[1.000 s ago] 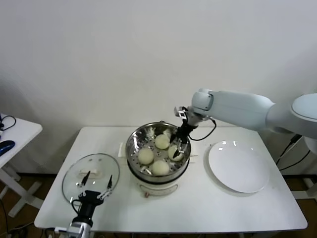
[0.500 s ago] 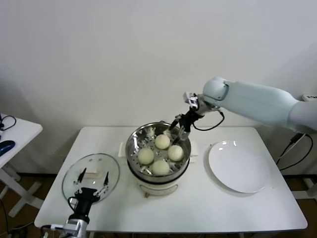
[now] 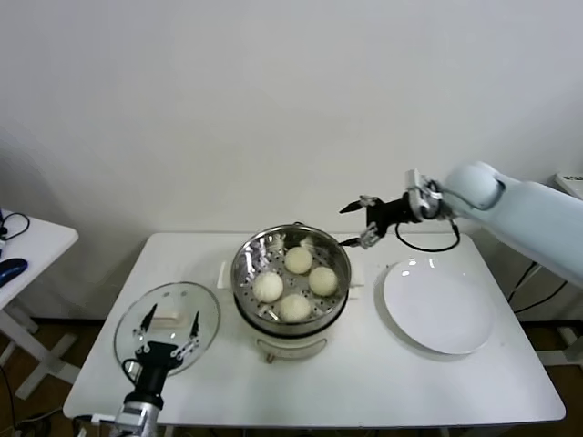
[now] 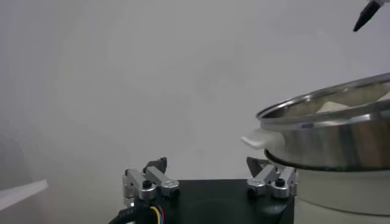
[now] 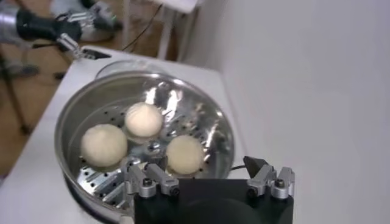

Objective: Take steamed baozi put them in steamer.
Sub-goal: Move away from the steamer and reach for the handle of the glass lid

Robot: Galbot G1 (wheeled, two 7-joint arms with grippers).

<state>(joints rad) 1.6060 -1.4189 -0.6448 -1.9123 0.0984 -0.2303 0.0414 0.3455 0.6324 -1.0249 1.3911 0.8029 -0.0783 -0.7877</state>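
The steamer is still uncovered, so my left gripper should next move down to the cream handle (image 3: 167, 317) of the glass lid and close there.
The steamer (image 3: 239, 273) stands mid-table with several cream-white baozi inside, among them one (image 3: 298, 259) at the back and one (image 3: 322, 280) on the right. My right gripper (image 3: 357, 225) hangs open and empty in the air, just past the steamer's back right rim, between it and the plate. Its wrist view looks down into the steamer (image 5: 210, 131) at three baozi (image 5: 144, 119), with the open right gripper (image 5: 192, 163) in front of them. My left gripper (image 3: 170, 320) hovers open over the glass lid at the front left; the left wrist view shows this gripper (image 4: 207, 164) empty beside the steamer (image 4: 341, 143).
A round glass lid (image 3: 182, 296) lies on the table's front left. A flat white plate (image 3: 440, 309) sits bare to the right of the steamer. A small side table (image 3: 32, 246) stands off to the left. A white wall runs behind the table.
My right gripper has lifted out of the steamer, leaving a baozi on the tray, and swung up and to the right. The left gripper has barely shifted over the lid.
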